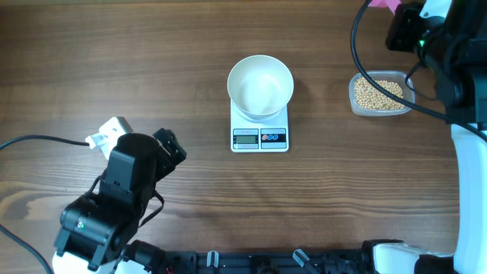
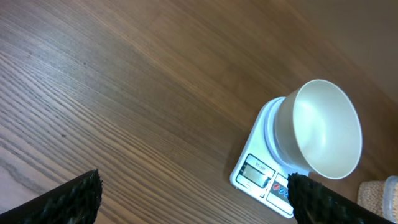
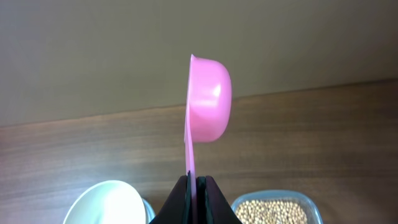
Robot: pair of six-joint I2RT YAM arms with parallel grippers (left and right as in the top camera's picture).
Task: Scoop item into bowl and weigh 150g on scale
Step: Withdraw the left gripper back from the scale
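Note:
The robot's left gripper needs to next move to the white scale and close its empty fingers by the scale's red and blue buttons [image 1: 270, 138] [image 2: 281, 189].
The white bowl [image 1: 260, 85] stands empty on the small white scale [image 1: 259, 138] at the table's middle. To its right, tan beans [image 1: 378, 93] fill a clear plastic container [image 1: 355, 99]. At the far right corner my right gripper [image 3: 197, 186] is shut on the handle of a pink scoop [image 3: 208, 99], held up edge-on beyond the beans [image 3: 273, 211]. My left gripper [image 2: 196, 199] stands wide open and empty over bare wood, left of the scale [image 2: 258, 174] and bowl [image 2: 326, 127]. In the overhead view it [image 1: 169, 146] is near the front left.
The left arm's body [image 1: 106, 213] fills the front-left corner, with a black cable [image 1: 38, 140] running off to the left. The right arm [image 1: 456, 68] and its cables hang over the back-right edge beside the container. Bare wooden tabletop [image 1: 114, 53] lies all round the scale.

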